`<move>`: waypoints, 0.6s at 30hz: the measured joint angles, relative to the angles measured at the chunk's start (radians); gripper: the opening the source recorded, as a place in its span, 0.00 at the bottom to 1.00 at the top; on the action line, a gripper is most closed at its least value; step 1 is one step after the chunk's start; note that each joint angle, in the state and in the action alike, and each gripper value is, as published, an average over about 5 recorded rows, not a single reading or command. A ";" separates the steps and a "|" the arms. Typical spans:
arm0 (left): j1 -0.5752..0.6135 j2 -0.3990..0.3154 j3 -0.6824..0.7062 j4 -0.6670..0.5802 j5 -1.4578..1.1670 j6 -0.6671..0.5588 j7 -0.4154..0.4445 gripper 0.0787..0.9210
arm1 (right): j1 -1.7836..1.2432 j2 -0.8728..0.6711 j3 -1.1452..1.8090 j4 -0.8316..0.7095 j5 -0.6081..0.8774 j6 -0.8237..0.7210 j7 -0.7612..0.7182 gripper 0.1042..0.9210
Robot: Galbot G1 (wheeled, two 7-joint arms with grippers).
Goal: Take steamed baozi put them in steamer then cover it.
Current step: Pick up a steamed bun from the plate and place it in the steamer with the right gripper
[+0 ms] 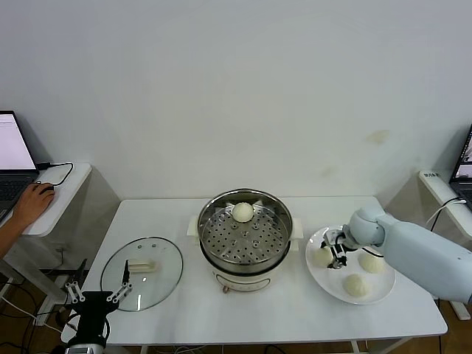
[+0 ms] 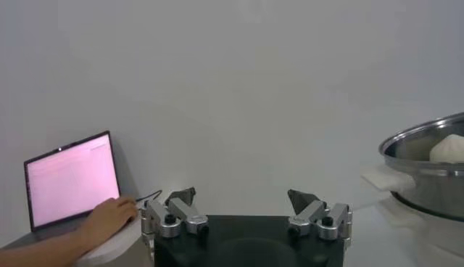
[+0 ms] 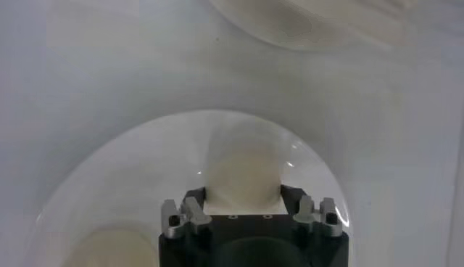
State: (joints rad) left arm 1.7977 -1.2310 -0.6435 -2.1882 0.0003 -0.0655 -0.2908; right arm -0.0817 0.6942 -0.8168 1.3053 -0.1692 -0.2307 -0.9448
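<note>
I should release the baozi with my right gripper on the steamer's perforated bottom, near the steamer's rim [image 1: 217, 231] facing the cover.
The steamer [image 1: 214, 243] stands at the table's middle with one baozi [image 1: 243, 212] on its perforated floor at the back. Three more baozi lie on a white plate [image 1: 333, 290] to its right. My right gripper [image 1: 335, 252] is down on the plate, shut on the leftmost baozi [image 1: 321, 257]. The right wrist view shows that baozi [image 3: 243, 174] filling the gap between the fingers of the right gripper [image 3: 243, 192]. The cover [image 1: 158, 284] lies flat on the table to the left. My left gripper [image 1: 98, 290] is parked open at the front left edge, also seen in its wrist view [image 2: 243, 197].
A side table at the far left holds a laptop [image 1: 13, 155] with a person's hand [image 1: 33, 203] on a mouse. Another side table [image 1: 442, 188] stands at the far right. The left wrist view shows the steamer [image 2: 428, 181] off to one side.
</note>
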 measured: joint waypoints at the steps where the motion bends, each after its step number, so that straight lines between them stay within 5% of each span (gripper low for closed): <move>1: 0.000 0.000 0.000 0.000 0.000 0.000 0.000 0.88 | 0.001 -0.001 0.000 0.000 -0.001 0.000 -0.003 0.62; 18: -0.017 0.022 0.023 -0.011 -0.002 0.001 0.001 0.88 | 0.219 -0.116 -0.083 0.124 0.120 -0.047 -0.037 0.61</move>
State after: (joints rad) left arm 1.7805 -1.2089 -0.6201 -2.1989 -0.0016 -0.0644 -0.2902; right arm 0.1373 0.5782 -0.8996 1.4297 -0.0489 -0.2774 -0.9822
